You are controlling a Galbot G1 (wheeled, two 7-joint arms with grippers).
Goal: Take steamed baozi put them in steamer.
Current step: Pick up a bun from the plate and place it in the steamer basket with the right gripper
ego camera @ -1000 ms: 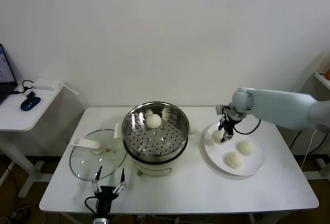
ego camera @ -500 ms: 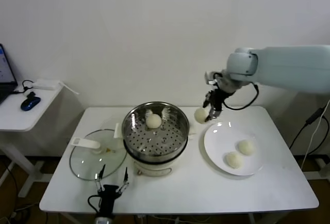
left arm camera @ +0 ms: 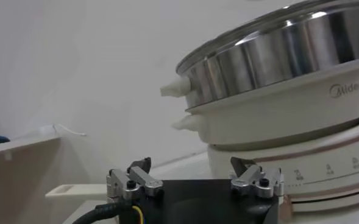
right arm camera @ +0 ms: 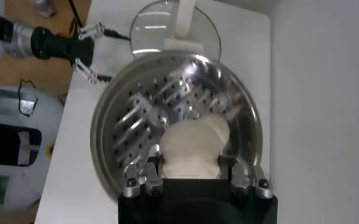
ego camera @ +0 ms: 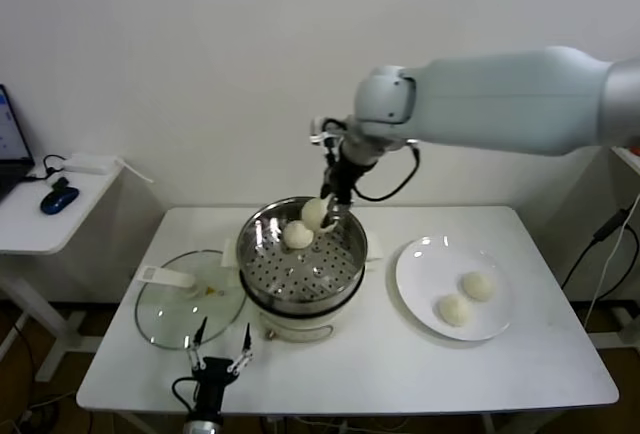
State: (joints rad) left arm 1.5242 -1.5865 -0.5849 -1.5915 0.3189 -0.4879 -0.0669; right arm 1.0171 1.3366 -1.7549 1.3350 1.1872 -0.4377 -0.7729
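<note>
The robot's right gripper will let go of the baozi, now held well above the tray, on the left part of the steamer's perforated tray [ego camera: 297, 234] [right arm camera: 214, 129].
The steel steamer [ego camera: 303, 306] stands mid-table on its white base, with one baozi [ego camera: 296, 236] on its perforated tray at the back. My right gripper [ego camera: 327, 212] is shut on another baozi [ego camera: 315, 213] and holds it over the back of the steamer, well above the tray. In the right wrist view the held baozi [right arm camera: 189, 152] sits between the fingers over the tray [right arm camera: 136, 125]. Two more baozi [ego camera: 478, 285] [ego camera: 454, 309] lie on the white plate [ego camera: 425, 264] at the right. My left gripper [ego camera: 218, 362] is open and empty at the table's front edge, near the steamer's base [left arm camera: 277, 119].
A round glass lid [ego camera: 190, 299] with a white handle lies flat left of the steamer. A side table with a mouse [ego camera: 58, 199] stands at the far left. The wall is close behind the table.
My right gripper lifted a baozi off the plate and carried it left, from beside the plate to over the steamer's back. The left arm has moved slightly to the right.
</note>
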